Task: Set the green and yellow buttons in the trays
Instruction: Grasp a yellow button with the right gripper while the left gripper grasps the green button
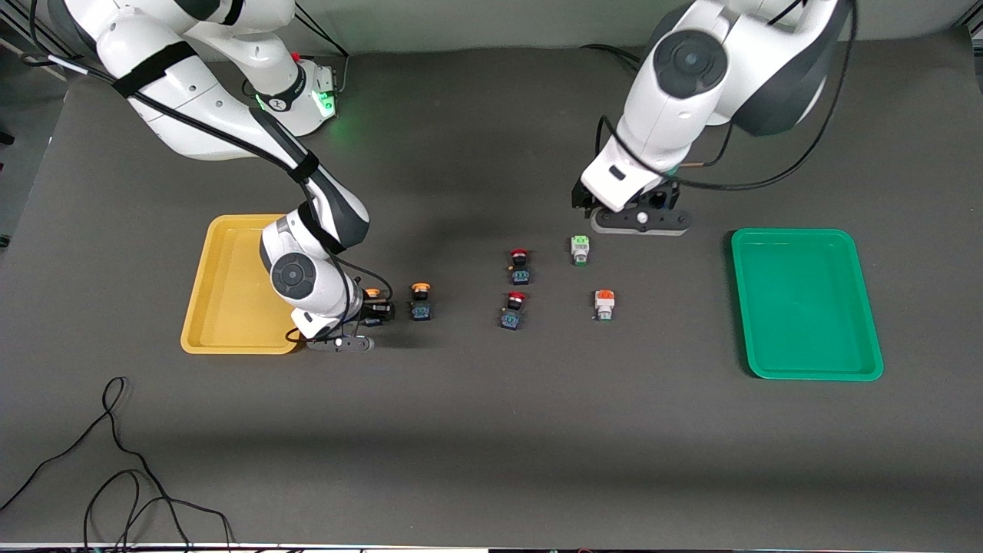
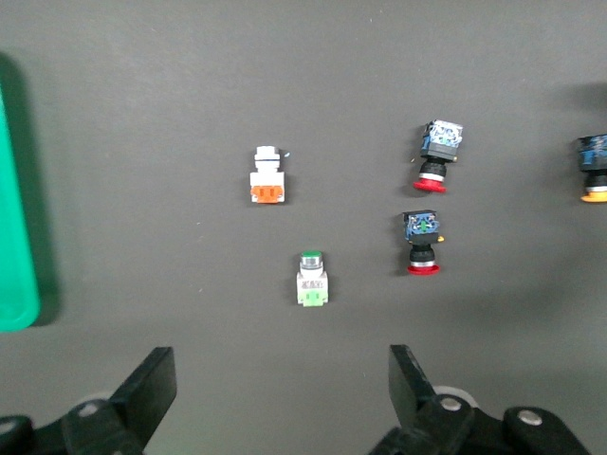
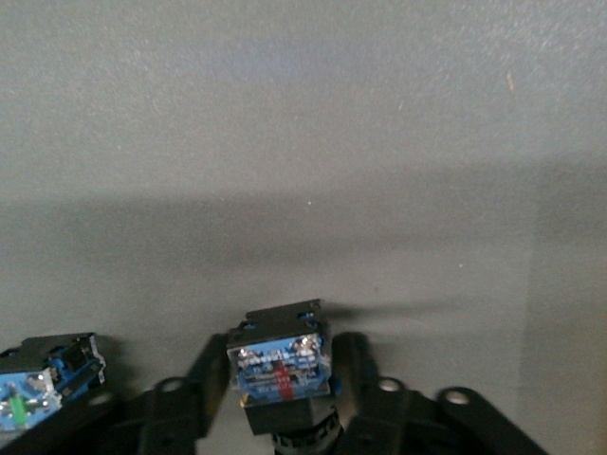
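The green-topped button's white-grey body (image 1: 580,249) (image 2: 312,282) is between its green cap and bright green end. My left gripper will go to that body next and close there.
My right gripper (image 1: 375,312) is down at the table beside the yellow tray (image 1: 227,286), shut on the black-blue body of a yellow-capped button (image 3: 280,365). The second yellow button (image 1: 420,301) stands just toward the left arm's end from it. A white-grey button with a green top (image 1: 580,250) and one with an orange top (image 1: 604,304) stand mid-table. My left gripper (image 1: 637,220) hangs open over the table close to the green-topped button (image 2: 312,280), nothing between its fingers (image 2: 152,384). The green tray (image 1: 806,303) lies at the left arm's end.
Two red-capped switches (image 1: 520,266) (image 1: 514,310) stand between the yellow and the white-grey buttons. Black cables (image 1: 115,461) trail over the table's edge nearest the front camera, at the right arm's end. The green tray's rim (image 2: 14,218) shows in the left wrist view.
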